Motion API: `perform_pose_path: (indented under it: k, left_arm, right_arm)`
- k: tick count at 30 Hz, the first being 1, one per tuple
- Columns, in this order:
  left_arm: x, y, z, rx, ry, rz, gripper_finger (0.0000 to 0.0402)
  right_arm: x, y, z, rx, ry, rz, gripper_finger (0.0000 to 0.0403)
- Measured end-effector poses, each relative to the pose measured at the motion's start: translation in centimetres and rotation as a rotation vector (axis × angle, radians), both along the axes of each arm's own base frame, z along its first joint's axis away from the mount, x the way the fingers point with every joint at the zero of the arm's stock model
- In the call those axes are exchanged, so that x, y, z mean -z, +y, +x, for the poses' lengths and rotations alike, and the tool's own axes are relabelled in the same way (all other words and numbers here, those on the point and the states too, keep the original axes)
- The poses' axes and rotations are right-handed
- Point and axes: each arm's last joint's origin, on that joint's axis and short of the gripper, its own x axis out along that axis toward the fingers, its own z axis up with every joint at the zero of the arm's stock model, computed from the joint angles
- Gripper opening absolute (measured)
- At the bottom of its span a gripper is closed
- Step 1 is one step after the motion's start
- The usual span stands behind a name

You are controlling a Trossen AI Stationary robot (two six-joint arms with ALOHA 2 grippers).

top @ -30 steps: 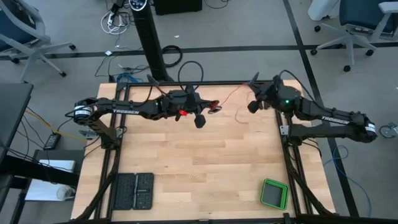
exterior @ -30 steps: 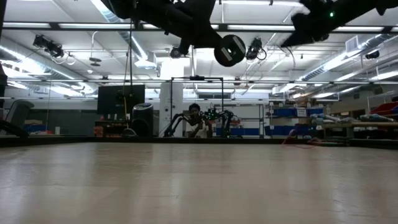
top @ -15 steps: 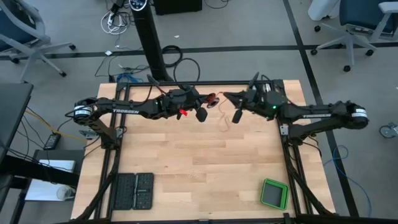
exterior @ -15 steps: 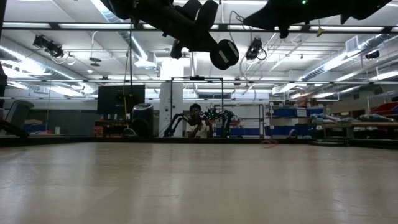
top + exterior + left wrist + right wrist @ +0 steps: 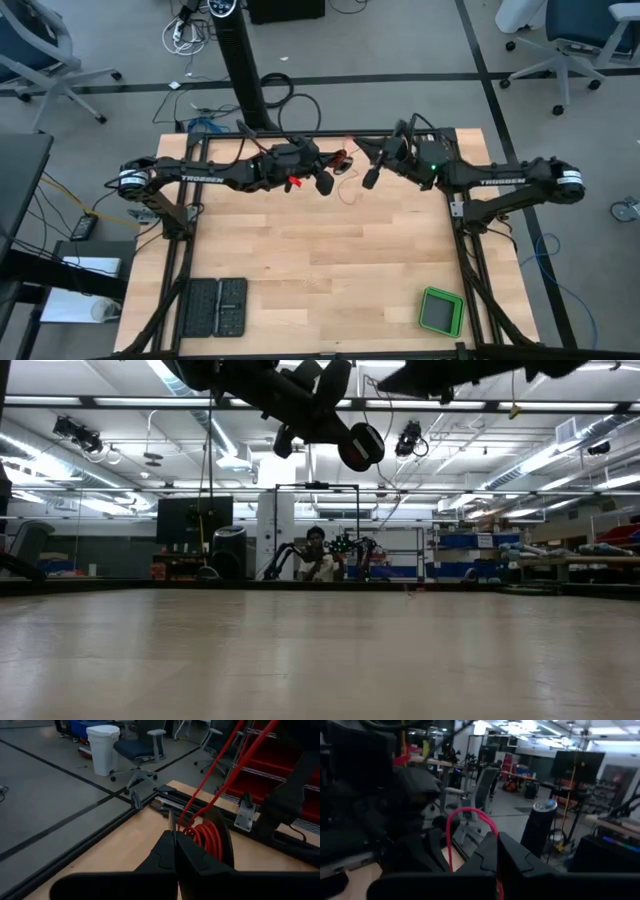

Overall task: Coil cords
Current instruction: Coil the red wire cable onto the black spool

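The robot's right gripper should release the red-orange cord onto the bare wood (image 5: 347, 203) between the two arms, close to the left gripper.
The thin red-orange cord is partly wound onto a small black spool (image 5: 206, 836) that sits at my left gripper (image 5: 339, 162), which is shut on its rim above the far middle of the table. From the spool, strands (image 5: 220, 757) run up toward my right arm. My right gripper (image 5: 358, 150) is shut on the cord close beside the left gripper; a red loop (image 5: 465, 817) arches out from its fingers. A slack length of cord (image 5: 350, 190) hangs down toward the wood. The cord's dark end piece does not show. My left gripper pinches the rim of the black spool, which holds several turns (image 5: 192, 834) of the cord, between its two shut fingers. The spool is lifted clear of the table and stands just beyond the fingertips, with two strands leading off upward. My right gripper pinches a single strand of the cord (image 5: 496, 836) between its shut fingers, coming level from the table's right side. The strand bends out of the fingers in a slack arch, clear of the table.
A green box (image 5: 440, 312) sits at the near right corner and two black pads (image 5: 215, 307) at the near left. The wooden table (image 5: 300, 260) lies below both arms. A person (image 5: 316, 555) sits far behind the table.
My right gripper has gone toward the table's left edge and now stands close to my left gripper. The cord between them, stretched out before, now hangs as a short slack loop. My left gripper has kept its place with the spool.
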Motion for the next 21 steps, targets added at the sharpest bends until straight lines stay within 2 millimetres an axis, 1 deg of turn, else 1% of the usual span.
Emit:
perform_pose_path:
  k: [2,4,6,9,15,18,21]
  left_arm:
    - [-0.1,0.0,0.0,0.0,-0.006,0.001,0.0001]
    - [-0.2,0.0,0.0,-0.001,-0.02,0.004,0.0001]
    - [-0.5,0.0,0.1,-0.004,-0.048,0.009,0.0001]
    - [-0.8,0.1,0.1,-0.017,-0.08,0.017,0.0001]
    - [-1.2,0.6,0.0,-0.075,-0.132,0.022,0.0001]
    - [-1.4,1.1,-0.1,-0.099,-0.166,-0.002,0.0001]
    - [-1.7,1.4,-0.4,-0.104,-0.156,0.016,0.0001]
  right_arm:
    - [-0.9,0.0,0.5,-0.004,0.03,-0.008,0.0]
    - [-1.3,0.2,0.7,-0.041,0.065,-0.005,0.0]
    - [-1.7,0.5,1.3,-0.089,0.053,0.005,0.0]
    - [-0.9,1.4,2.1,-0.147,0.09,0.03,0.0]
    - [0.6,3.0,3.2,-0.191,0.161,0.079,0.0]
    - [1.6,3.8,3.4,-0.157,0.233,0.079,0.0]
    - [2.4,4.4,3.1,-0.095,0.335,0.067,0.0]
